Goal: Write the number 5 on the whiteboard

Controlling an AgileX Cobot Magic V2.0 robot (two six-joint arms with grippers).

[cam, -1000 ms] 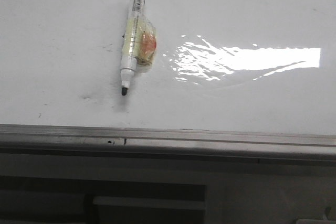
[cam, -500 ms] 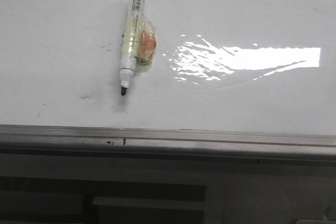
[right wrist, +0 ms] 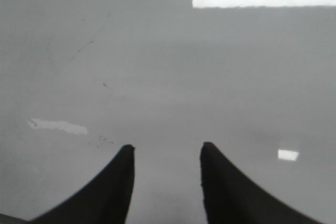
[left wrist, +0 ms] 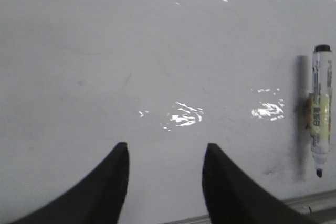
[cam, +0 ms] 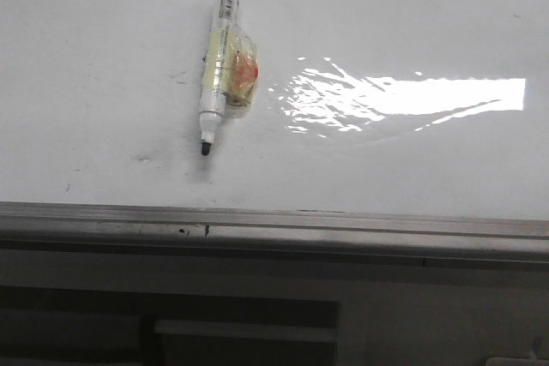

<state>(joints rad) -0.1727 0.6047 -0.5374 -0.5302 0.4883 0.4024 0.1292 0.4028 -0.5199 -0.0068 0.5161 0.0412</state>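
I will close my right gripper on the marker's taped middle [cam: 224,45], keeping the black tip free to write the number 5.
The whiteboard [cam: 412,23] fills the front view, glossy white with faint grey smudges and no number 5 showing on it. An uncapped marker [cam: 218,62] wrapped in yellowish tape lies on it, black tip toward the near edge. The same marker [left wrist: 321,109] appears at the side of the left wrist view, apart from my left gripper [left wrist: 165,150], which stands open over bare whiteboard [left wrist: 157,66]. My right gripper [right wrist: 165,151] is open too, over bare whiteboard [right wrist: 210,66] with nothing between its fingers. Neither gripper shows in the front view.
A grey metal edge strip [cam: 274,227] runs along the board's near side, with dark grey structure [cam: 240,323] below it. A bright glare patch [cam: 412,96] lies right of the marker. The strip [left wrist: 310,202] also shows by the marker's tip.
The front view's picture has shifted slightly; the marker appears a few pixels lower and to the right. Nothing has been grasped or written.
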